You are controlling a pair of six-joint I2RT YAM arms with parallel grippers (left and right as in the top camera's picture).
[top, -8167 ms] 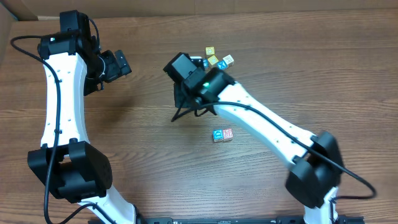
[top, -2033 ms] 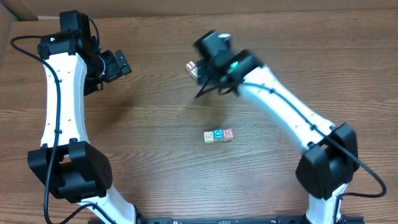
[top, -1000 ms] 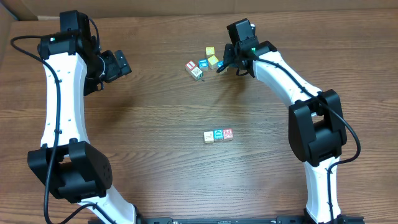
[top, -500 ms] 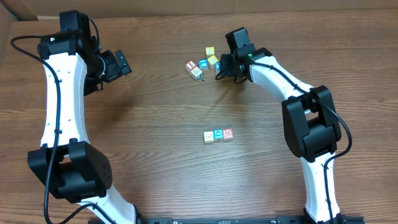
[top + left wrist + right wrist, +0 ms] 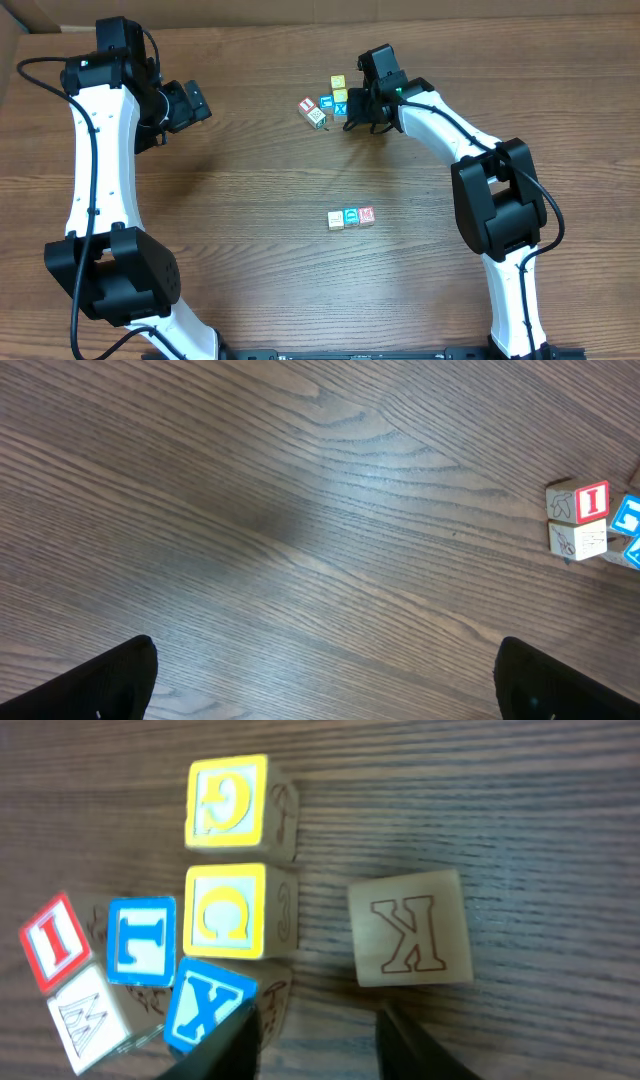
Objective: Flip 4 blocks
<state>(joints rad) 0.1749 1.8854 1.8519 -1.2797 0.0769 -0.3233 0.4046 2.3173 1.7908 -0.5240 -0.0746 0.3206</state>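
Observation:
The right gripper's fingers straddle wood beside the blue "X" cube, out of line with the plain cube, so the robot should shift across and grip the "K" cube (image 5: 411, 930).
Three blocks lie in a row mid-table: a cream block (image 5: 335, 219), a blue block (image 5: 351, 216) and a red block (image 5: 367, 214). My right gripper (image 5: 352, 116) (image 5: 318, 1042) hangs low at the far cluster, well away from that row. It is open with only bare wood between its fingers (image 5: 240, 1045). Its left finger stands beside a blue "X" cube (image 5: 208, 1005) (image 5: 341, 108). My left gripper (image 5: 190, 103) (image 5: 325, 675) is open wide over bare table at the far left, holding nothing.
The far cluster holds two yellow cubes (image 5: 228, 802) (image 5: 225, 910), two blue cubes (image 5: 140, 942) (image 5: 327, 103), a red "I" cube (image 5: 50, 940) (image 5: 590, 500), a cream cube (image 5: 88, 1010) and a plain "K" cube (image 5: 410, 928). The table's far edge (image 5: 450, 15) runs just behind.
My right gripper has gone from shut to open and come down at the far cluster. The blue "X" cube now rests free beside the yellow cubes. The left arm has not moved.

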